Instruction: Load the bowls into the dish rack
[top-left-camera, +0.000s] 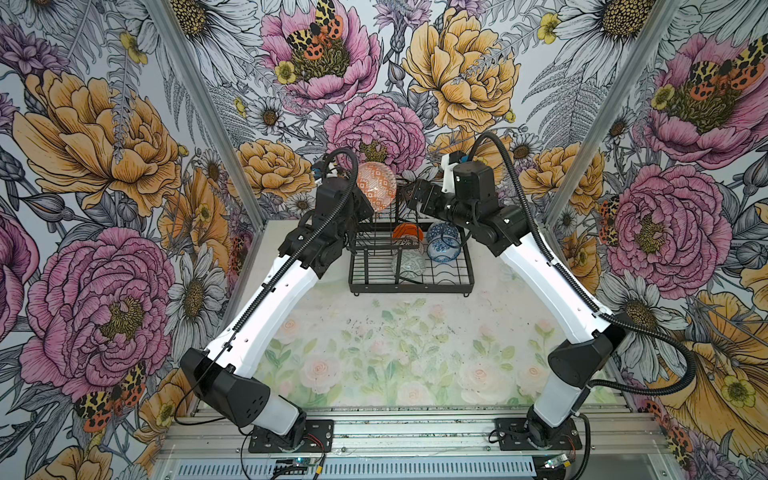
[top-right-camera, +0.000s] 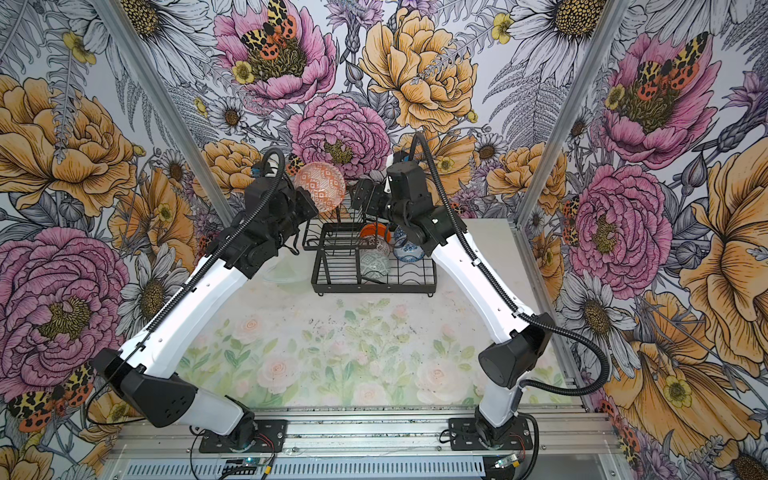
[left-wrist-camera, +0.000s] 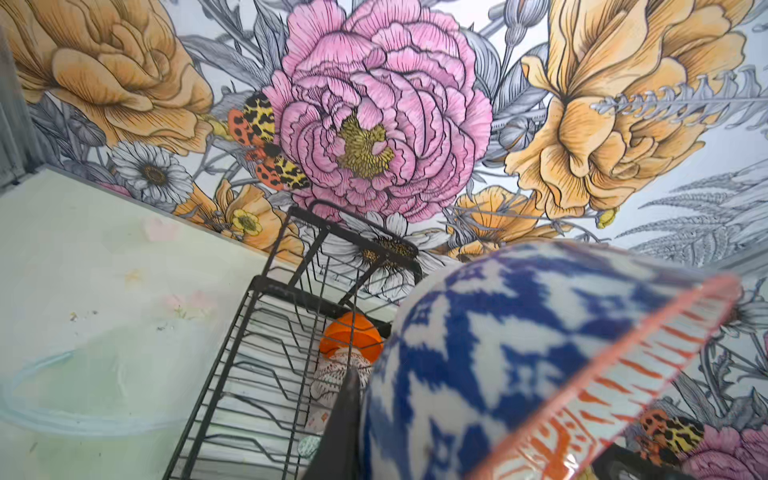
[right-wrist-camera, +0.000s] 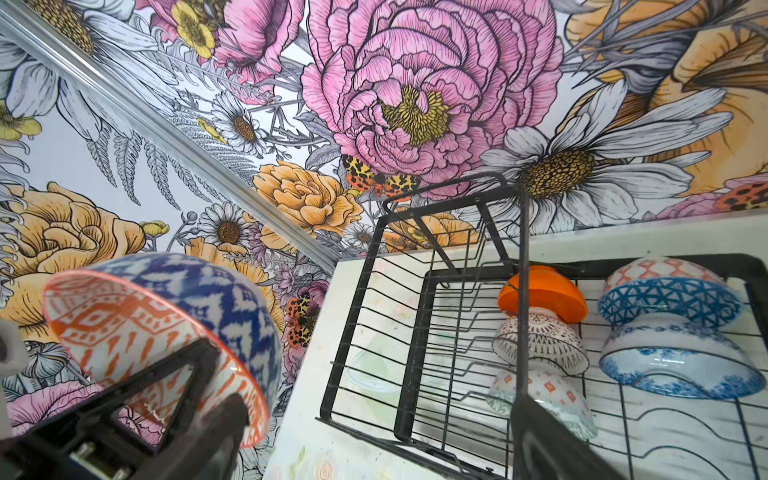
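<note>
My right gripper will next close on the free upper rim (top-left-camera: 387, 166) (right-wrist-camera: 96, 273) of the orange-patterned bowl, since my left gripper is holding that bowl lower down.
My left gripper (top-left-camera: 365, 203) is shut on the rim of a bowl (top-left-camera: 376, 185) that is orange-patterned inside and blue and white outside (left-wrist-camera: 519, 353). It holds the bowl tilted above the raised tier of the black wire dish rack (top-left-camera: 411, 286). My right gripper (top-left-camera: 409, 195) stands open just right of that bowl (right-wrist-camera: 158, 332), holding nothing. In the rack's lower tray sit an orange bowl (right-wrist-camera: 544, 295), a black-lattice bowl (right-wrist-camera: 540, 340), a grey-green bowl (right-wrist-camera: 544, 395), a blue geometric bowl (right-wrist-camera: 669, 295) and a blue floral bowl (right-wrist-camera: 681, 361).
A faint clear round lid or dish (top-right-camera: 286, 270) lies on the table left of the rack. The rack stands near the back wall, between both forearms. Flowered walls close in the back and both sides.
</note>
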